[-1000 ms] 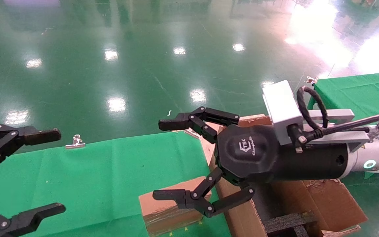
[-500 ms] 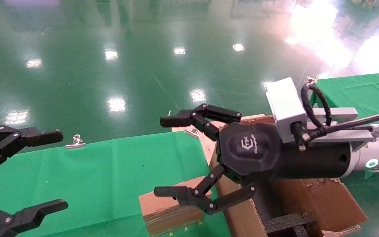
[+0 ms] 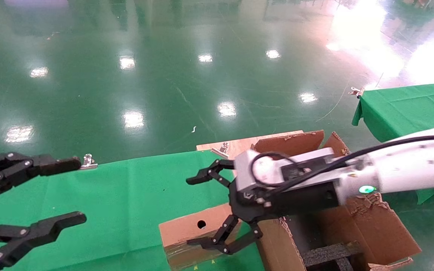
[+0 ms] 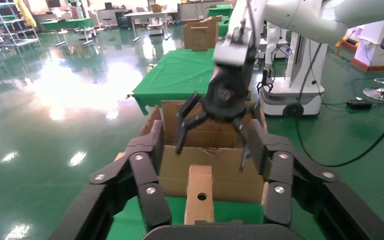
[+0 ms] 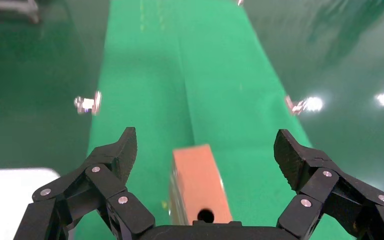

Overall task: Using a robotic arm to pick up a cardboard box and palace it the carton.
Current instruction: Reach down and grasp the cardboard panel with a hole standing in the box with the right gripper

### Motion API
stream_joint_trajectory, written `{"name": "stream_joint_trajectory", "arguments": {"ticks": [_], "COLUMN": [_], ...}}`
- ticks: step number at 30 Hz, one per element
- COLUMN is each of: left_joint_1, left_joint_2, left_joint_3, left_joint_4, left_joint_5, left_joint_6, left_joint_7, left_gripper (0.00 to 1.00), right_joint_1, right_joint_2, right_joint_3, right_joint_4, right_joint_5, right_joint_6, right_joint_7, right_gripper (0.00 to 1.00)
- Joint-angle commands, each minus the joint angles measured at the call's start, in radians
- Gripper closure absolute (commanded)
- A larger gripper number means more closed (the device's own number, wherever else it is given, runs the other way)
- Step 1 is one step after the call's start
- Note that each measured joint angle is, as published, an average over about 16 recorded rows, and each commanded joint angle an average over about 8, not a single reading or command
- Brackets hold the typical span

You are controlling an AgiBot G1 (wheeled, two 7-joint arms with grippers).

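My right gripper will grip the long sides (image 3: 202,253) (image 5: 179,214) of the cardboard box, with its fingers level with the round hole in the box's top.
The small brown cardboard box (image 3: 187,230), with a round hole in its top and shiny tape on its side, lies on the green cloth right beside the carton (image 3: 367,229). The white robotic arm's right gripper (image 3: 191,212) is open and still well above the box, touching nothing. In the right wrist view the cardboard box (image 5: 196,180) lies centred under the right gripper (image 5: 207,146). My left gripper (image 3: 77,190) is open and empty at the left. Its wrist view shows the left gripper (image 4: 205,160), the box (image 4: 200,192) and the carton (image 4: 215,167).
Black foam inserts (image 3: 330,254) sit inside the carton, whose ragged flaps stand up. A wooden board (image 3: 236,143) lies behind it. Metal clips (image 3: 87,161) hold the cloth's far edge. A second green-covered table (image 3: 405,103) stands at the right; shiny green floor lies beyond.
The right gripper has dropped and tipped downward, from above the carton's edge toward the box. The box's hole now shows. The left gripper has shifted slightly right.
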Motion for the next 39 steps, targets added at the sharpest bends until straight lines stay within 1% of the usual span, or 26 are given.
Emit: {"name": "stream_joint_trajectory", "arguments": {"ticks": [1, 15, 21, 25, 26, 27, 28, 29, 33, 34, 35, 36, 37, 39], "left_joint_1": [0.0, 0.0, 0.0, 0.0, 0.0, 0.0, 0.0, 0.0, 0.0, 0.0, 0.0, 0.0, 0.0, 0.0], "left_joint_2": [0.0, 0.0, 0.0, 0.0, 0.0, 0.0, 0.0, -0.001, -0.001, -0.001, -0.001, -0.001, -0.001, -0.001], "left_joint_3": [0.0, 0.001, 0.001, 0.001, 0.001, 0.001, 0.001, 0.001, 0.001, 0.001, 0.001, 0.001, 0.001, 0.001], "left_joint_4": [0.0, 0.0, 0.0, 0.0, 0.0, 0.0, 0.0, 0.0, 0.0, 0.0, 0.0, 0.0, 0.0, 0.0], "left_joint_5": [0.0, 0.0, -0.001, -0.001, -0.001, -0.001, -0.001, -0.001, 0.0, 0.0, 0.0, 0.0, 0.0, 0.0], "left_joint_6": [0.0, 0.0, 0.0, 0.0, 0.0, 0.0, -0.001, -0.001, -0.001, -0.001, -0.001, -0.001, -0.001, -0.001], "left_joint_7": [0.0, 0.0, 0.0, 0.001, 0.001, 0.001, 0.001, 0.001, 0.001, 0.001, 0.001, 0.001, 0.001, 0.001], "left_gripper": [1.0, 1.0, 1.0, 1.0, 0.96, 0.84, 0.71, 0.59, 0.09, 0.0, 0.0, 0.0, 0.0, 0.0], "right_joint_1": [0.024, 0.145, 0.188, 0.207, 0.211, 0.214, 0.218, 0.22, 0.232, 0.234, 0.236, 0.237, 0.239, 0.24], "right_joint_2": [-0.019, -0.162, -0.206, -0.228, -0.233, -0.237, -0.241, -0.244, -0.255, -0.257, -0.258, -0.259, -0.26, -0.261], "right_joint_3": [-0.027, -0.185, -0.241, -0.266, -0.271, -0.276, -0.28, -0.284, -0.299, -0.301, -0.304, -0.306, -0.307, -0.309], "right_joint_4": [-0.009, -0.094, -0.092, -0.08, -0.077, -0.075, -0.072, -0.07, -0.062, -0.061, -0.059, -0.058, -0.057, -0.056], "right_joint_5": [-0.057, -0.338, -0.437, -0.479, -0.488, -0.496, -0.504, -0.51, -0.536, -0.541, -0.545, -0.549, -0.552, -0.555], "right_joint_6": [-0.001, -0.032, -0.035, -0.033, -0.033, -0.032, -0.032, -0.031, -0.03, -0.03, -0.03, -0.03, -0.03, -0.03], "right_joint_7": [0.002, -0.026, -0.043, -0.05, -0.052, -0.053, -0.054, -0.055, -0.061, -0.062, -0.063, -0.064, -0.065, -0.066], "right_gripper": [0.0, 0.0, 0.0, 0.0, 0.0, 0.0, 0.05, 0.15, 0.65, 0.77, 0.9, 0.97, 1.0, 1.0]}}
